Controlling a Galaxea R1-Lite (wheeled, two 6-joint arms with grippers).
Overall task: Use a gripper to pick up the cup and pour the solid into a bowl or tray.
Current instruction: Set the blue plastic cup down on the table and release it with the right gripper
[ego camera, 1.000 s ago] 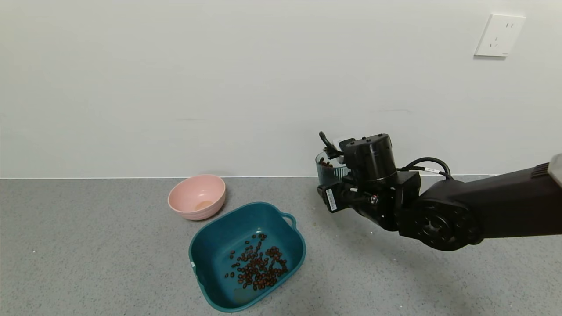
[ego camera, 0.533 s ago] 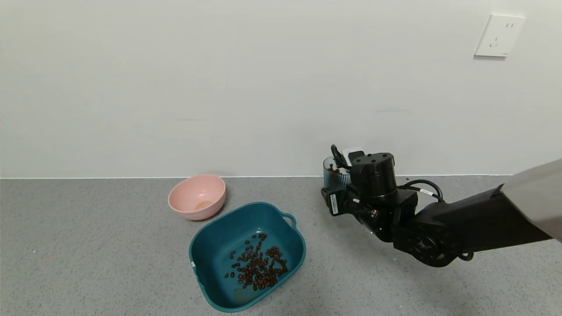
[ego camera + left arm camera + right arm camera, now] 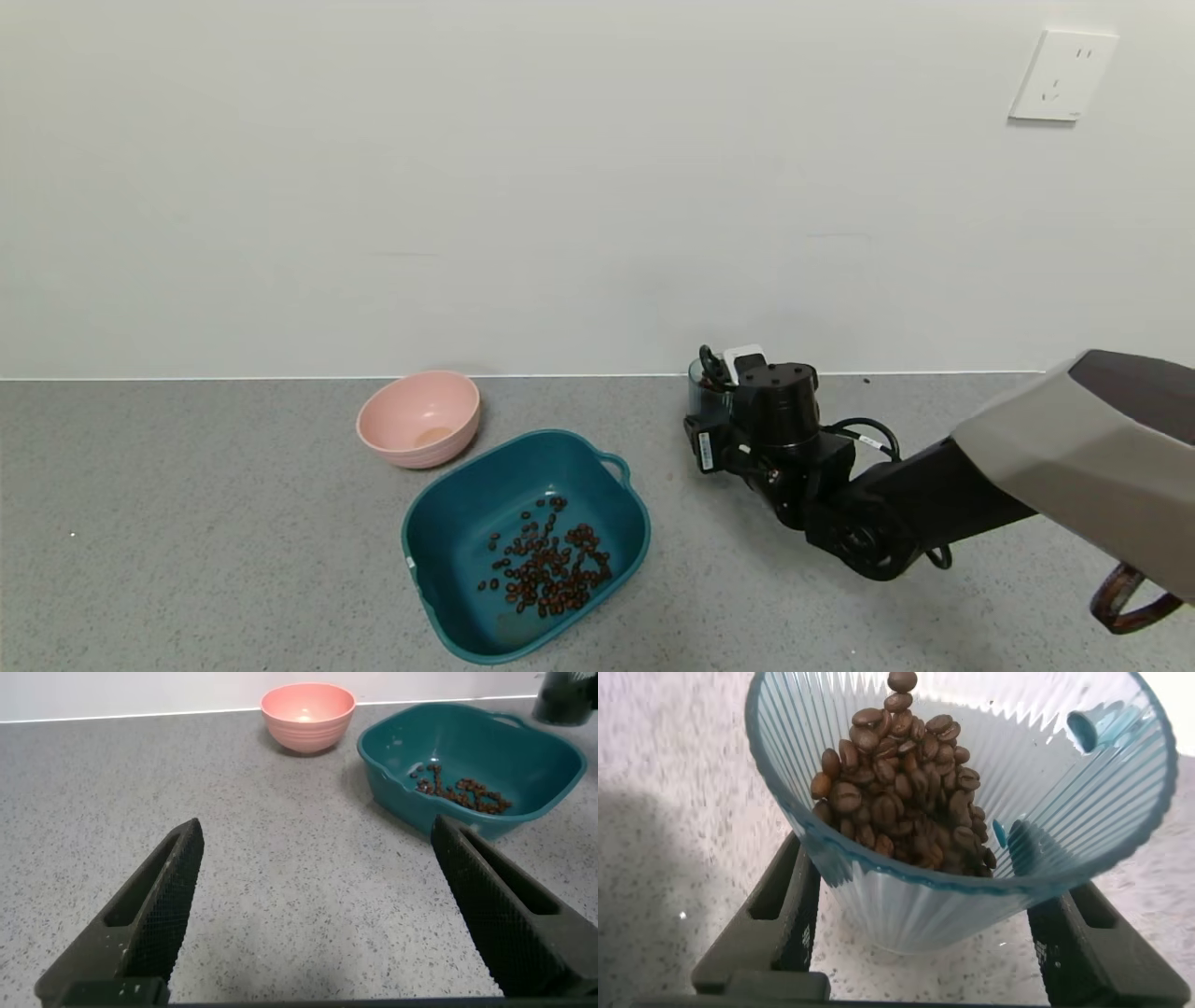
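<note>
Next, my right gripper puts the ribbed blue-grey cup down on the grey counter (image 3: pixel 709 432) close to the white wall.
My right gripper (image 3: pixel 717 385) is shut on the ribbed blue-grey cup (image 3: pixel 705 390) and holds it upright, low over the grey counter close to the wall, to the right of the teal tub (image 3: pixel 420 525). In the right wrist view the cup (image 3: pixel 924 910) sits between the two black fingers (image 3: pixel 789 905) and holds a heap of brown beans (image 3: pixel 906 789). More beans (image 3: pixel 549 565) lie spread on the tub's floor. My left gripper (image 3: pixel 313 896) is open and empty, low over the counter short of the tub (image 3: pixel 402 775).
A round pink bowl (image 3: pixel 419 417) stands just behind the tub, also in the left wrist view (image 3: pixel 307 714). The white wall runs along the back of the counter, with a socket (image 3: pixel 1061 75) high on the right. The grey counter (image 3: pixel 187 523) is bare on the left.
My right arm has come down and moved slightly back toward the wall with the cup, from raised above the counter to low beside the wall. Tub, beans and bowl have not moved.
</note>
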